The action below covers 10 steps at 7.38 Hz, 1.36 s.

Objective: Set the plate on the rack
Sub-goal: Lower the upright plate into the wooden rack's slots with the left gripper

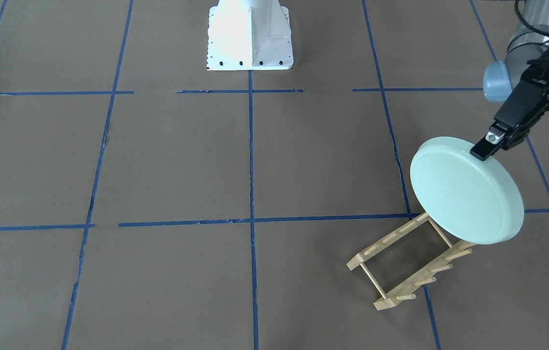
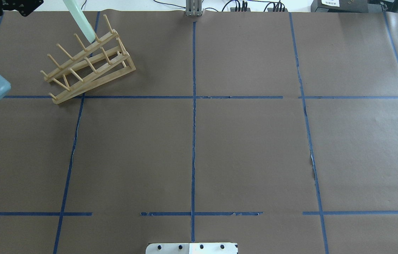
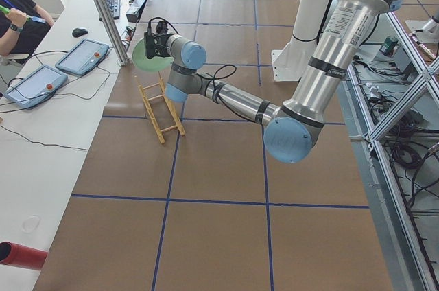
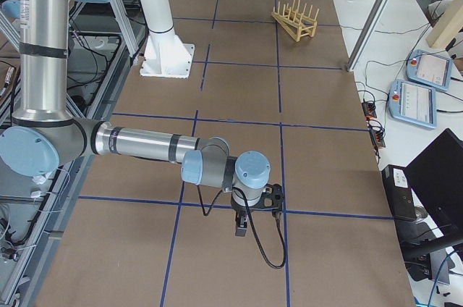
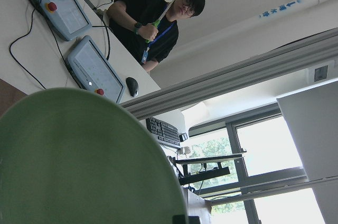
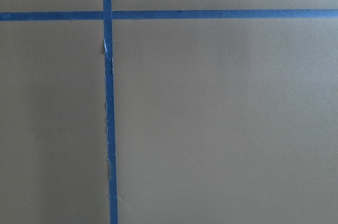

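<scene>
My left gripper is holding the pale mint-green plate. I need to let it go between the pegs [image 1: 402,265] that are near the uncovered end of the light-wood rack.
The pale mint-green plate [image 1: 464,192] stands on edge, tilted, with its lower rim over the end of the light-wood rack [image 1: 385,302] nearest the robot. My left gripper [image 1: 486,148] is shut on the plate's upper rim. From overhead the plate [image 2: 80,19] shows edge-on, its lower rim still above the pegs at one end of the rack [image 2: 89,67]. It does not touch the rails. The plate fills the lower left wrist view [image 5: 79,160]. My right gripper [image 4: 242,229] hangs low over bare paper, far from the rack; I cannot tell if it is open or shut.
The white robot base [image 1: 250,39] stands at the table's middle edge. Blue tape lines cross the brown paper. Beyond the table edge by the rack are control tablets [image 3: 82,54] and a seated operator [image 5: 158,18]. A red cylinder [image 3: 20,255] lies off the table.
</scene>
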Motion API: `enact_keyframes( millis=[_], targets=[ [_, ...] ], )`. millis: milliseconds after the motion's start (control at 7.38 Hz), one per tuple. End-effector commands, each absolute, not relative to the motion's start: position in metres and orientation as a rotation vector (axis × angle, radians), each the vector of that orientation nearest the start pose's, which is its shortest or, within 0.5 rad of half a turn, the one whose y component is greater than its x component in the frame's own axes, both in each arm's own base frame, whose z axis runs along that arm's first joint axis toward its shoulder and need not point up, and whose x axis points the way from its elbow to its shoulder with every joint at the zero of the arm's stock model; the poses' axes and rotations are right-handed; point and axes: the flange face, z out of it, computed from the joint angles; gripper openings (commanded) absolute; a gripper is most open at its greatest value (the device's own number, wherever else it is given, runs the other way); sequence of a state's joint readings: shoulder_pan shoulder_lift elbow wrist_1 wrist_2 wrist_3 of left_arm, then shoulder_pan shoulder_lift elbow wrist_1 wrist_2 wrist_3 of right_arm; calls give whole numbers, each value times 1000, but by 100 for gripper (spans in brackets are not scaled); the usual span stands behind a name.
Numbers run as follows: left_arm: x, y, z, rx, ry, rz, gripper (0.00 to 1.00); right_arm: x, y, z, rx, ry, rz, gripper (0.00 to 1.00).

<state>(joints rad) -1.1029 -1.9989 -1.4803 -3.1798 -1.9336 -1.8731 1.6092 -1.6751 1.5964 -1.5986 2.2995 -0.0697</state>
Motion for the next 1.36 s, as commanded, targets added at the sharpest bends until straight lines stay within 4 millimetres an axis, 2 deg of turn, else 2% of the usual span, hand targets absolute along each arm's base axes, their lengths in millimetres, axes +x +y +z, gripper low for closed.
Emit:
enact_keyframes(
  millis=[0, 949, 1220],
  targets=[
    [208, -610, 288, 555, 1880, -614, 0, 84, -435, 701, -65, -732, 10, 100],
    [232, -617, 314, 524, 1830, -619, 0, 84, -435, 700, -61, -732, 8, 100],
    [248, -625, 325, 519, 1806, -649, 0, 84, -435, 701, -63, -732, 8, 100]
  ],
)
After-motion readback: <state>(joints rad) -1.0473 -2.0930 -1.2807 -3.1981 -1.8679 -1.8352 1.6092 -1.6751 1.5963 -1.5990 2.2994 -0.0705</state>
